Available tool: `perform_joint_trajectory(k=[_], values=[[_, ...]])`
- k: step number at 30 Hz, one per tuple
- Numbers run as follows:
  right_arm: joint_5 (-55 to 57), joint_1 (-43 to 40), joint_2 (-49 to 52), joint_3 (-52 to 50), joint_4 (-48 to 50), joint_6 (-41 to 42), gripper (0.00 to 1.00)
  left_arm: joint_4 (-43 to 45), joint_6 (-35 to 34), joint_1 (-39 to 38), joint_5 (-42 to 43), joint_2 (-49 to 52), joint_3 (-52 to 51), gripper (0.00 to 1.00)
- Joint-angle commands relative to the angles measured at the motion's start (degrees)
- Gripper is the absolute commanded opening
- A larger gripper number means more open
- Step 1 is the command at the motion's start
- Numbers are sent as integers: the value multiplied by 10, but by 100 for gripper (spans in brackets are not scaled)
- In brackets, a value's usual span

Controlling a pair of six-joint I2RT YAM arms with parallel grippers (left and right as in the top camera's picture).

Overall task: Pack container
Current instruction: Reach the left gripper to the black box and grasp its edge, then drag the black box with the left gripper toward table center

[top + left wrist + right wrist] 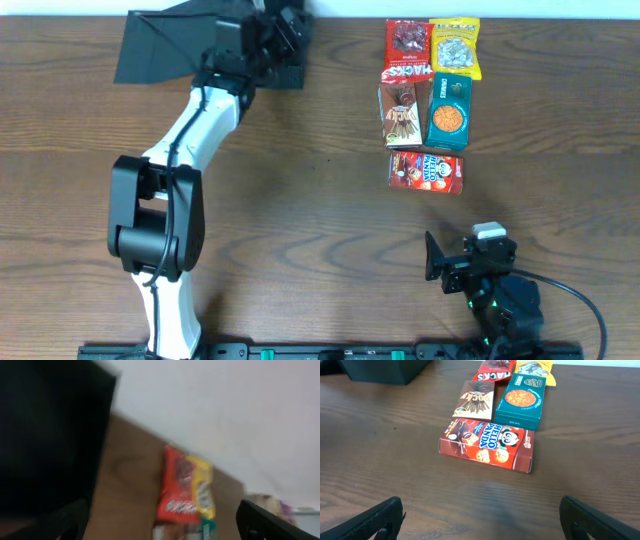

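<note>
Next, I grasp the near side of the dark container [254, 87] with my left gripper, close to its flap lid.
The dark container [155, 45] lies at the table's far left with its flap lid spread open; it also shows in the left wrist view [45, 435] and the right wrist view [385, 370]. My left gripper [278, 32] is at the container's right end, open and empty [160, 510]; that view is blurred. The snack packets lie in a group at the far right: red [408, 45], yellow [455, 47], a Pocky box [402, 112], a teal box [448, 110] and a Hello Panda box [425, 171]. My right gripper [442, 262] is open and empty [480, 510], short of the Hello Panda box [487, 445].
The wooden table [300, 200] ends at a white wall at the back. The left arm's white link [190, 130] crosses the left-middle of the table. A black rail [320, 352] runs along the front edge.
</note>
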Motion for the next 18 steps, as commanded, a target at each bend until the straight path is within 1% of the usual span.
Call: perform_joint_trajectory(k=[1, 2, 7, 11, 12, 15, 18], values=[[6, -3, -4, -5, -1, -9, 99, -44, -3, -5, -91, 12, 12, 97], [6, -3, -4, -5, -1, -9, 99, -59, -8, -5, -94, 12, 12, 98], [6, -3, -4, -5, -2, -9, 99, -110, -93, 3, -109, 12, 12, 99], [6, -3, -4, -5, -1, -9, 99, -122, -123, 14, -133, 12, 12, 100], [6, -3, -4, -5, -1, -9, 99, -127, -131, 17, -134, 12, 12, 95], [6, -3, -4, -5, -2, -9, 99, -149, -158, 24, -134, 14, 12, 91], [6, -3, -4, -5, -1, -9, 99, -154, -164, 28, -136, 14, 12, 90]])
